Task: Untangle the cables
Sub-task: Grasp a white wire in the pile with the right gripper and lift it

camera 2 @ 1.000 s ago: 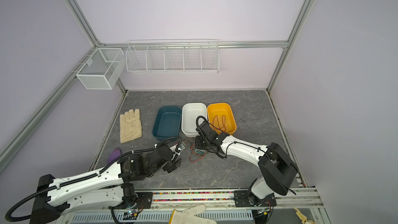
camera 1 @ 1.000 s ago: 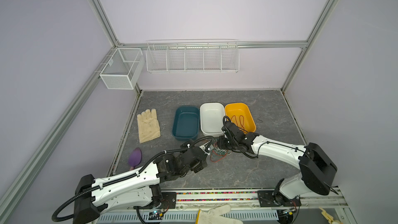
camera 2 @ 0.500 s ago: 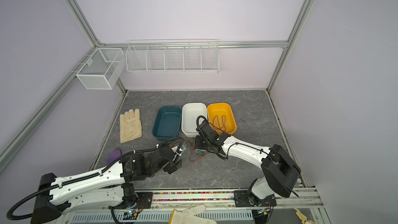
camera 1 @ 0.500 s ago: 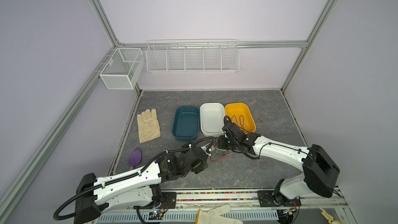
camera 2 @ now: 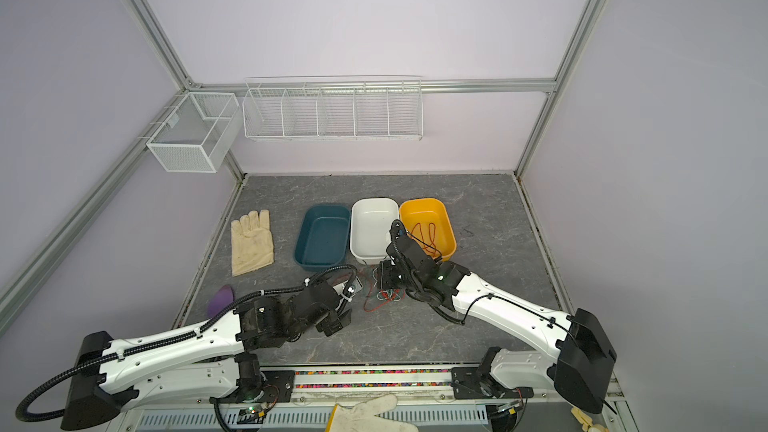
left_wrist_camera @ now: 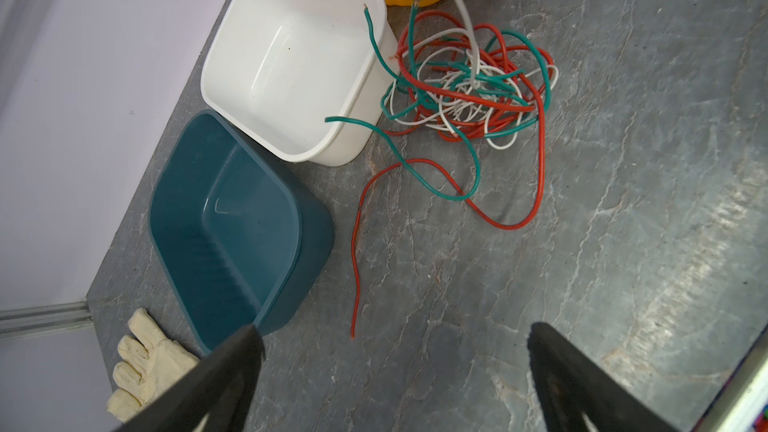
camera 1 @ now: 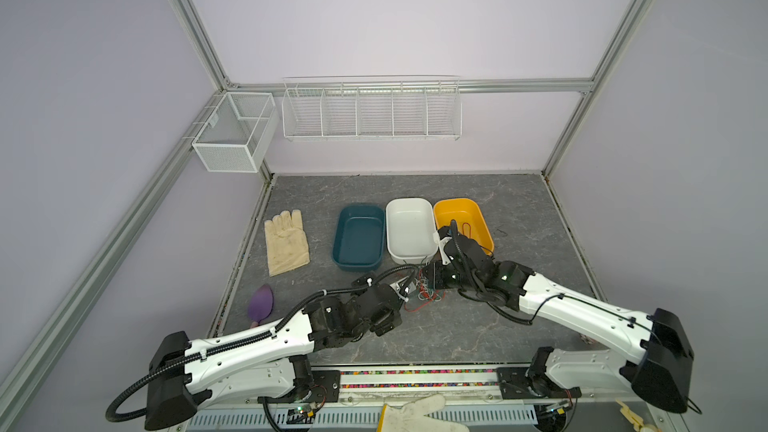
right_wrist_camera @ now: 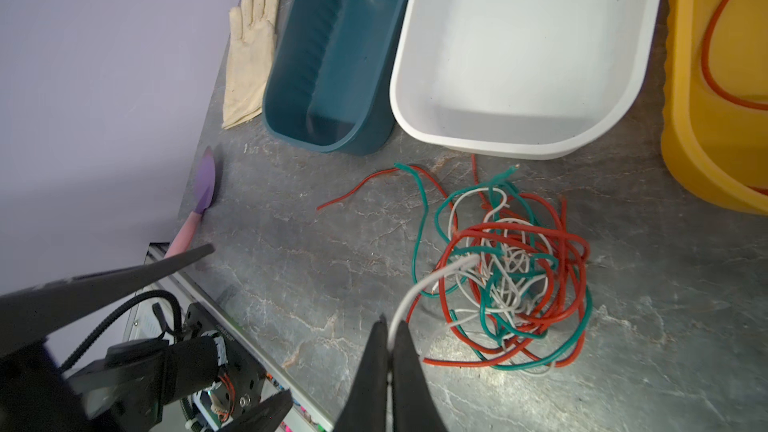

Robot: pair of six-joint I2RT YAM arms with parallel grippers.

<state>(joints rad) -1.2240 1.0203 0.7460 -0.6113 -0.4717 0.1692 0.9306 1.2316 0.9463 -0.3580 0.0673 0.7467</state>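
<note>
The red cable's outer bend (camera 1: 410, 309) (left_wrist_camera: 521, 224), on the heap's side toward the front rail, is the next place my left gripper will go to and close on.
The cables (camera 1: 428, 295) (camera 2: 384, 296) lie in a tangled heap of red, green and white strands in front of the white tub. In the right wrist view my right gripper (right_wrist_camera: 390, 324) is shut on a white cable (right_wrist_camera: 432, 278) that rises out of the heap (right_wrist_camera: 511, 280). My left gripper (left_wrist_camera: 395, 332) is open and empty over bare table, short of the heap (left_wrist_camera: 469, 89), with a loose red cable end (left_wrist_camera: 353, 284) running toward it. In both top views the grippers (camera 1: 409, 284) (camera 1: 432, 280) flank the heap. Another red cable (camera 2: 426, 234) lies in the yellow tub.
Three tubs stand in a row behind the heap: teal (camera 1: 358, 238), white (camera 1: 409, 226), yellow (camera 1: 461, 209). A cream glove (camera 1: 286, 243) and a purple spatula (camera 1: 261, 305) lie at the left. Wire baskets (camera 1: 370, 112) hang on the back wall. A white glove (camera 1: 415, 413) rests on the front rail.
My right gripper has closed onto the white cable over the heap. The left arm has barely moved.
</note>
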